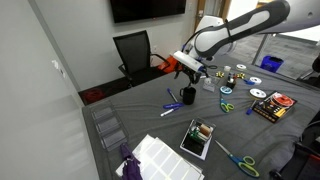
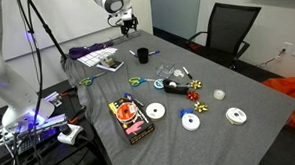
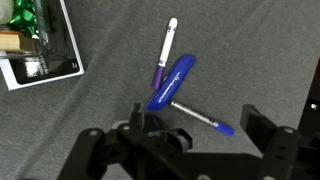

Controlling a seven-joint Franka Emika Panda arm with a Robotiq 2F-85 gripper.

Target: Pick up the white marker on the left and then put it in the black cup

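My gripper is to close next on the white-and-purple marker's body (image 1: 169,111) (image 3: 162,62), near its purple end next to the blue utility knife.
The white marker (image 3: 192,113), thin with a blue cap, lies flat on the grey cloth. It sits below and between the open fingers of my gripper (image 3: 197,128). A blue utility knife touches its white end, and a white-and-purple marker (image 3: 166,48) lies just beyond. The marker cluster (image 1: 170,107) shows in an exterior view beside the black cup (image 1: 187,96). The cup also shows upright (image 2: 143,56). It is partly in the wrist view. My gripper (image 1: 193,72) (image 2: 131,28) hovers above the table, empty.
A black-and-white ink pad with a clear bin on it lies at the wrist view's top left and shows in an exterior view (image 1: 197,138). Scissors (image 1: 236,160), discs (image 1: 259,93) and a dark box (image 1: 272,106) lie around. A black chair (image 1: 135,52) stands beyond the table.
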